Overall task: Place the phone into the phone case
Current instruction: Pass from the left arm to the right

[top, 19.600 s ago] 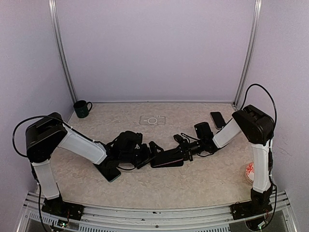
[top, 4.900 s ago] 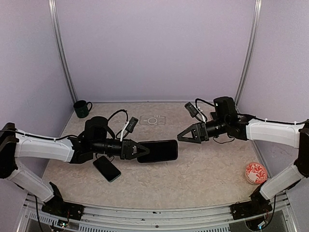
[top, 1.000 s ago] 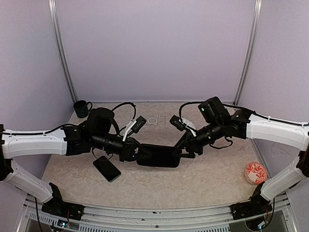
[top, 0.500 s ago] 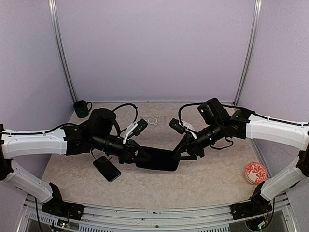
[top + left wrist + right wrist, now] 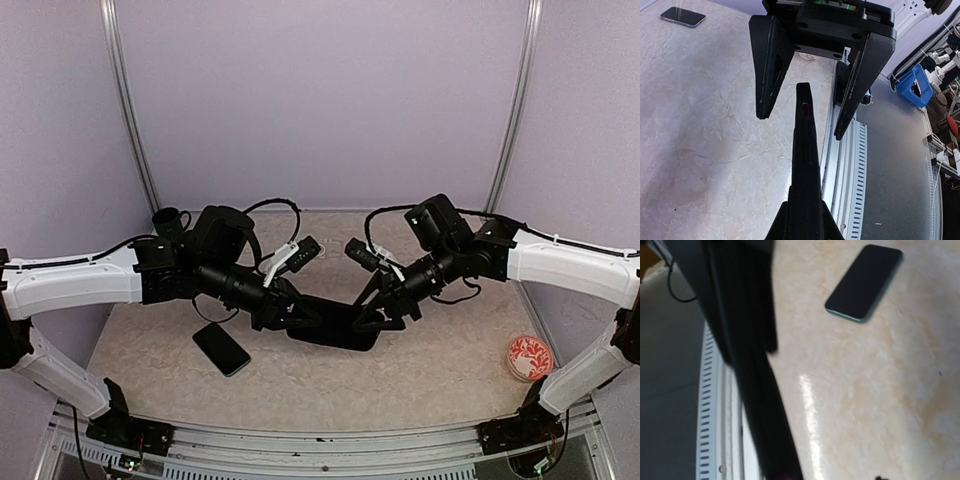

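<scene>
My left gripper is holding the phone case by its short end, so next my right gripper grabs the case by its long edge point(image 5: 344, 305) and turns it upright.
A black phone case point(image 5: 335, 327) hangs tilted up on its long edge above the table's middle. My left gripper point(image 5: 293, 314) is shut on its left end; in the left wrist view the case point(image 5: 805, 165) runs edge-on out of that gripper point(image 5: 805, 227). My right gripper point(image 5: 373, 317) is open. Its two fingers point(image 5: 767, 65) straddle the case's far tip with a gap on each side. The right wrist view has the case's edge point(image 5: 757, 395) as a dark diagonal. A dark phone point(image 5: 222, 348) lies screen-up on the table below the left arm, also in the right wrist view point(image 5: 865, 282).
A second dark phone point(image 5: 682, 16) lies on the far right of the table. A green mug point(image 5: 168, 220) stands at the back left, partly behind my left arm. A red and white dish point(image 5: 528, 357) sits near the front right. The metal rail point(image 5: 850, 165) marks the near edge.
Both wrists have risen and drifted slightly back with the case between them. The right jaws narrowed on the case's end, then spread wider again.
</scene>
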You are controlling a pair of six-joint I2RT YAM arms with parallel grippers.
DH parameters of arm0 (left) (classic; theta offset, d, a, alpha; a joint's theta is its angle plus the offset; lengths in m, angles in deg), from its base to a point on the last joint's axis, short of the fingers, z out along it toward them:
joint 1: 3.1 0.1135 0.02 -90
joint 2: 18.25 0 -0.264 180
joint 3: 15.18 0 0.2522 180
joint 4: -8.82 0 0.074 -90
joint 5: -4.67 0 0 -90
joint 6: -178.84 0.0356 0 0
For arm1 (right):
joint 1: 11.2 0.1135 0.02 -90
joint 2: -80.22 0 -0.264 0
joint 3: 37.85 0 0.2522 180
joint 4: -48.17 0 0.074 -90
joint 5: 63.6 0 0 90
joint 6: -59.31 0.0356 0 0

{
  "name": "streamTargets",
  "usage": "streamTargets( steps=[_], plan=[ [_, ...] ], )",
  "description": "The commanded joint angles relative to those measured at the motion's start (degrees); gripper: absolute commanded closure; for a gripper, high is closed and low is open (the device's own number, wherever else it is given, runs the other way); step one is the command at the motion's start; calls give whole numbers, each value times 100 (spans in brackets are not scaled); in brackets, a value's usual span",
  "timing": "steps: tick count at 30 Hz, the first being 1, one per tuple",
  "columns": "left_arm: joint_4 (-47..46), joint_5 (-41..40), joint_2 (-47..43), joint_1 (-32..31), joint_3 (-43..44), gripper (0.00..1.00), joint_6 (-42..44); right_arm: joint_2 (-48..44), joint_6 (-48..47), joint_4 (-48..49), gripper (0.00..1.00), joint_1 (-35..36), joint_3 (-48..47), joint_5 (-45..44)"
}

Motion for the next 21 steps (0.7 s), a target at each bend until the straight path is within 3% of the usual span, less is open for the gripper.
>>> streamTargets(
  steps=[1,8,21],
  plan=[
    [41,142,123,-137,251,100,277,237,-174,-43,38,147,-213,314],
    [34,204,170,-213,320,100,278,433,-221,-116,41,427,-329,375],
    [82,177,68,-288,200,100,308,606,-159,34,64,584,-258,684]
  ],
)
